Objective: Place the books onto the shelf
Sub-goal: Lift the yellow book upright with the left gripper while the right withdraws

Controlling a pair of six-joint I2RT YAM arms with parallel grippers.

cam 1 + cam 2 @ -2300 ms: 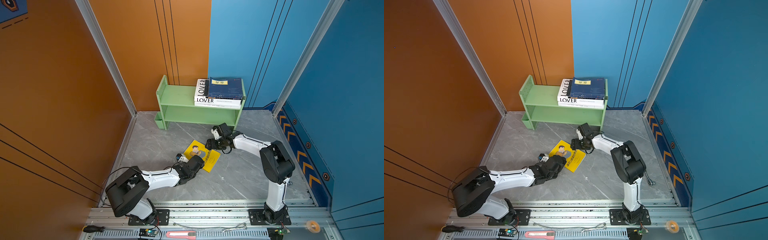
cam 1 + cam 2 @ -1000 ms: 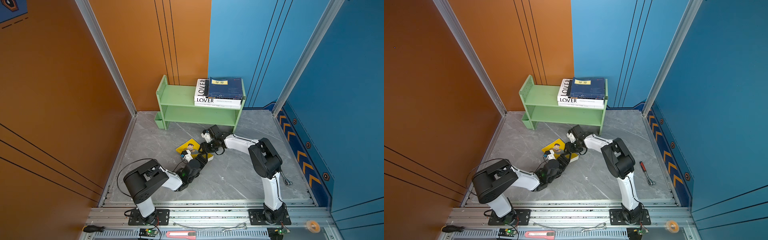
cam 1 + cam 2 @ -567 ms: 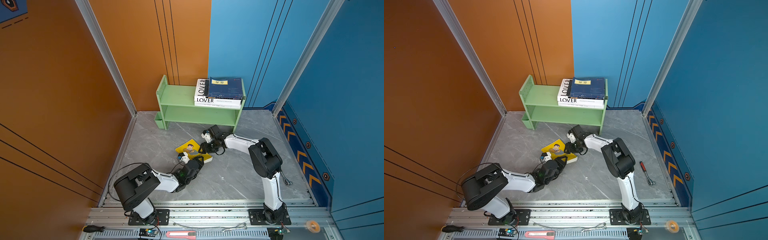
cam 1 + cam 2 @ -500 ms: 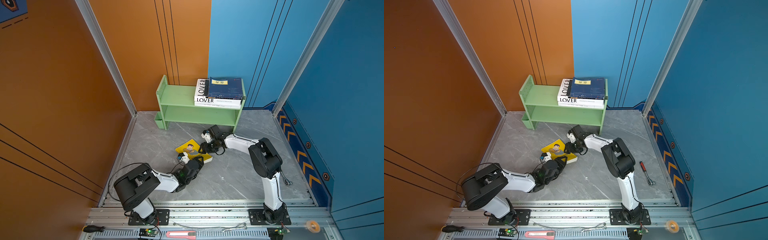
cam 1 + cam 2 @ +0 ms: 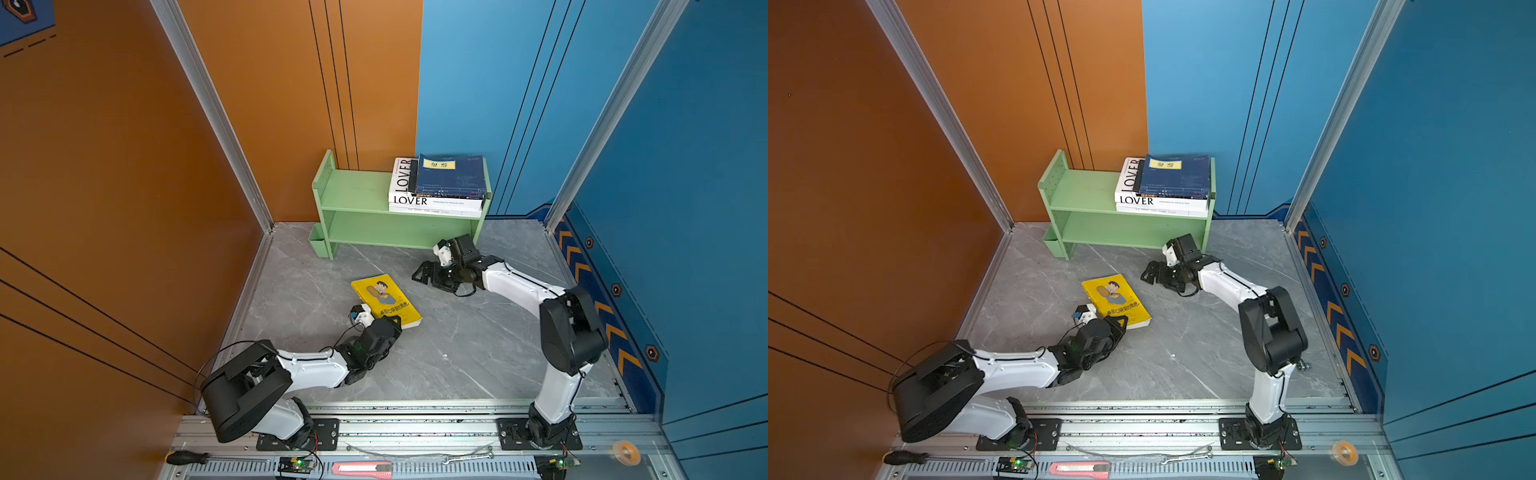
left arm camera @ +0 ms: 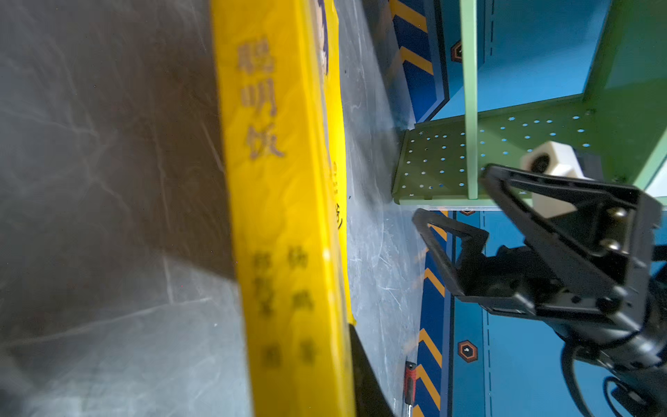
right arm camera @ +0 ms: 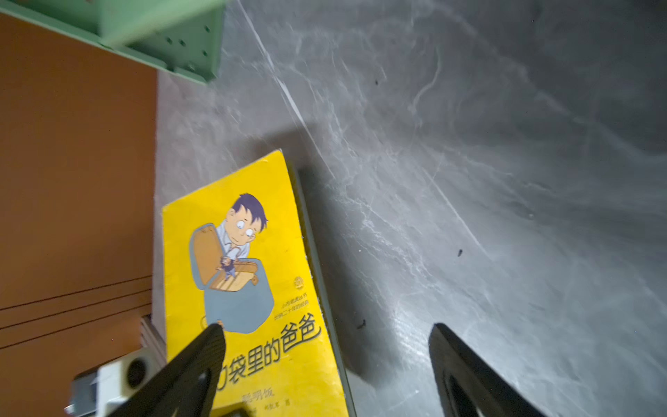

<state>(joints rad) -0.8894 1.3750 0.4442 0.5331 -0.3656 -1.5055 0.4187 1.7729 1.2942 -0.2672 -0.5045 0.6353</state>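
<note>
I am holding the yellow book low on its spine with my left gripper, so I should pass it to my right gripper and take the spine's top end (image 5: 354, 284).
A yellow cartoon-cover book (image 5: 384, 297) (image 5: 1113, 300) is held tilted off the grey floor in front of the shelf (image 5: 357, 195) (image 5: 1084, 195) by my left gripper. My left gripper (image 5: 392, 322) (image 5: 1119, 322) is shut on its near edge. In the left wrist view the book's spine (image 6: 281, 216) fills the middle, with one black finger (image 6: 362, 379) against the cover. My right gripper (image 5: 424, 274) (image 5: 1150, 272) (image 7: 326, 328) (image 6: 451, 191) hangs open to the right of the book, holding nothing. The other books are stacked on the shelf's top tier at the right end. There a navy book (image 5: 451, 174) (image 5: 1175, 174) tops the white "LOVER" book (image 5: 409, 200) (image 5: 1136, 200).
A little green cup (image 5: 318, 245) hangs at the shelf's left foot. A red-handled ratchet wrench (image 6: 409, 375) lies on the floor near the right wall. The front rail carries a black-handled screwdriver (image 5: 183, 457), a red utility knife (image 5: 361, 468), a wrench (image 5: 469, 457) and a tape roll (image 5: 625, 453). Orange and blue walls close in the floor.
My right gripper has opened and drawn back to the right, off the yellow book. My left gripper has closed on the book's near edge.
</note>
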